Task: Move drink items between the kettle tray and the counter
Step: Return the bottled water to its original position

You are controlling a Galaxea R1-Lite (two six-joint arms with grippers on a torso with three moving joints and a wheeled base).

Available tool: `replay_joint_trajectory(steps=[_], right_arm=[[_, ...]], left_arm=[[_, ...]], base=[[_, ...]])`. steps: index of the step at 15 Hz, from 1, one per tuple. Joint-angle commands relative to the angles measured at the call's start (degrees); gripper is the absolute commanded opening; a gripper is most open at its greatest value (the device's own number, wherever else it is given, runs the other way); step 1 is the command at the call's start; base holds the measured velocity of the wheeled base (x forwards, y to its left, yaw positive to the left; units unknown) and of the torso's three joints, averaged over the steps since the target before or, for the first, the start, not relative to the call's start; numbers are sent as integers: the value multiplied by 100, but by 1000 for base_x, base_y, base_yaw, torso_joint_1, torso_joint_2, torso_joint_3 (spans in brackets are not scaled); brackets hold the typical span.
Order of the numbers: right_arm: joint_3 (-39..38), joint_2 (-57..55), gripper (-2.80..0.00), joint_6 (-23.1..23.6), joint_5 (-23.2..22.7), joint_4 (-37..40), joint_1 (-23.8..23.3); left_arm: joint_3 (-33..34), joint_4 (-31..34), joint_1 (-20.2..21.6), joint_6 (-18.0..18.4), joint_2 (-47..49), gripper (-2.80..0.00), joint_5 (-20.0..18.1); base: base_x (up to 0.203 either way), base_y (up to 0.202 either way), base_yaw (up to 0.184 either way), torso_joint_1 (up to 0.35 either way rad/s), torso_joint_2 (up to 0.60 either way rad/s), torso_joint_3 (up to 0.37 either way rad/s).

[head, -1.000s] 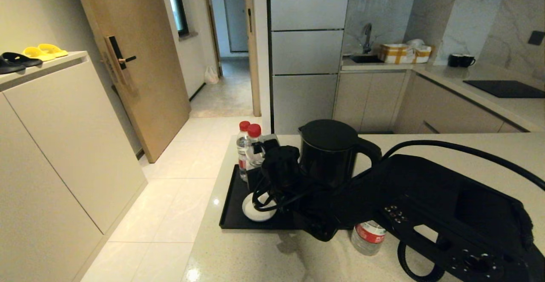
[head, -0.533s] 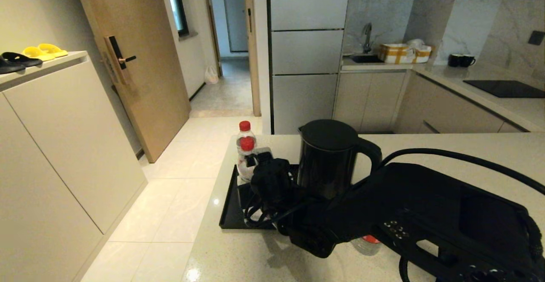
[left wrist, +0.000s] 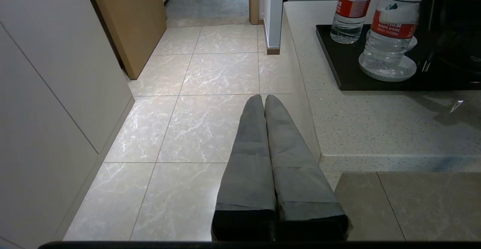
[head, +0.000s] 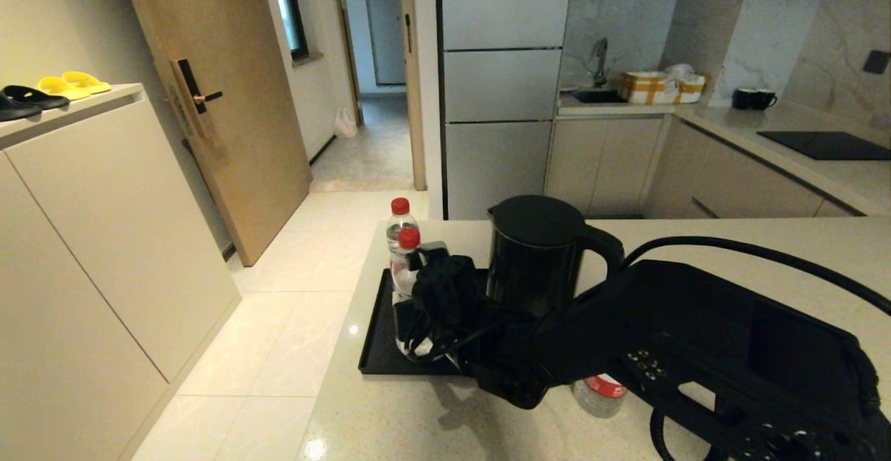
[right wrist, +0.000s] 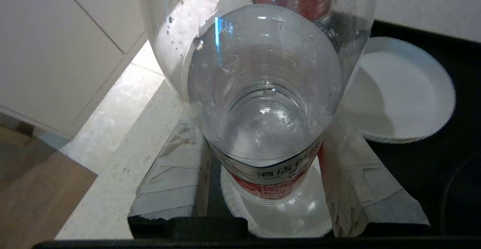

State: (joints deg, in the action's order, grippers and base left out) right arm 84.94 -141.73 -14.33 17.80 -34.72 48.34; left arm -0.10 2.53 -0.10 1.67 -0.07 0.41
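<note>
The robot's right gripper needs to lower the water bottle onto the white coaster (head: pixel 419 341) (right wrist: pixel 276 198) near the front corner of the black kettle tray before it lets go; it's too early to open now.
My right gripper (head: pixel 420 276) (right wrist: pixel 263 128) is shut on a clear, red-capped water bottle (head: pixel 407 266) (right wrist: pixel 263 91) (left wrist: pixel 392 27). The bottle hangs upright just above a white coaster (left wrist: pixel 387 70) (right wrist: pixel 285 219) at the near left of the black kettle tray (head: pixel 379 349) (left wrist: pixel 345 72). A second bottle (head: pixel 399 221) (left wrist: pixel 351 12) stands at the tray's far left corner. A third bottle (head: pixel 600 395) sits on the beige counter (head: pixel 390 419) in front of the tray, mostly hidden under my right arm. My left gripper (left wrist: pixel 264 98) is shut and empty, low beside the counter's left edge over the floor.
The black kettle (head: pixel 536 252) stands on the tray just right of my right gripper. A second white coaster (right wrist: pixel 406 91) lies on the tray beside the held bottle. The counter's left edge (left wrist: pixel 312 128) drops to a tiled floor (left wrist: pixel 210 76). A cream cabinet (head: pixel 104 224) stands at the left.
My right gripper has come down and slightly nearer with the bottle. The bottle's cap sits lower than the far bottle's, and its base is now just above the white coaster.
</note>
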Motion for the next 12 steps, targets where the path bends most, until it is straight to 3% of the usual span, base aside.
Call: replay_joint_trajectory(steps=[1, 12], right_arm=[[49, -52, -280, 1, 5, -17, -20], [269, -133, -280, 14, 4, 75, -193]], left_arm=[[1, 2, 1, 0, 1, -280, 2], [1, 2, 1, 0, 5, -280, 2]], base=[[0, 0, 0, 0, 0, 0], [0, 0, 0, 0, 0, 0]])
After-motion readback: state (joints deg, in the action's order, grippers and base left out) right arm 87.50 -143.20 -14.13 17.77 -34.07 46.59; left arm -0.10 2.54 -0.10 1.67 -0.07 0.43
